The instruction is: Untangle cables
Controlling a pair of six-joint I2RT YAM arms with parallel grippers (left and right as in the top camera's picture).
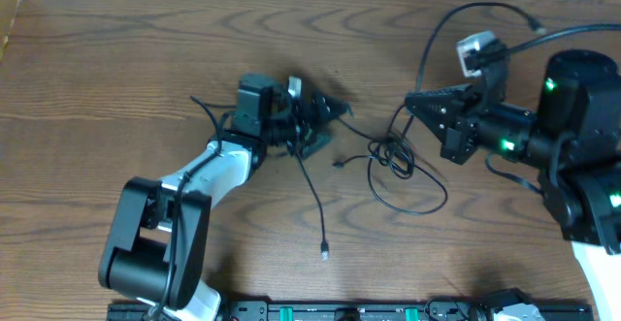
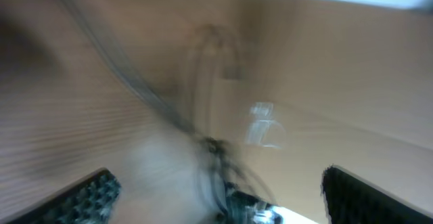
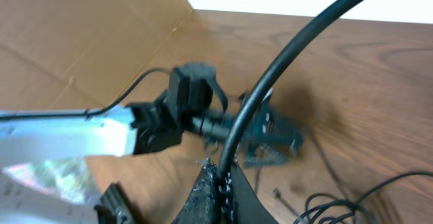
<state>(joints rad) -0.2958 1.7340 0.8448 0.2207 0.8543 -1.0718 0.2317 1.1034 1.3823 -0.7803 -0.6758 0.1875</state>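
The tangled heap of black cable has loops that cross at its bunched middle (image 1: 390, 151) (image 2: 216, 151), so my left gripper goes there next and closes.
The cables are thin black cords on the wooden table. One black cable (image 1: 312, 197) runs from beneath my left gripper (image 1: 335, 127) down to a small plug (image 1: 324, 253). My left gripper (image 2: 216, 180) stands open with nothing between its fingers (image 2: 88, 195); this view is badly blurred. A tangled heap of black cable (image 1: 400, 161) lies in the middle. My right gripper (image 1: 411, 99) is shut on a black cable (image 1: 441, 25) that arcs up and right. In the right wrist view that cable (image 3: 284, 55) rises from the shut right gripper (image 3: 220, 173).
The left arm (image 3: 189, 109) fills the middle of the right wrist view, with cardboard walls (image 3: 81, 41) behind it. Loops of the heap (image 3: 338, 207) show at the lower right. A black rail (image 1: 349, 311) runs along the table's front edge.
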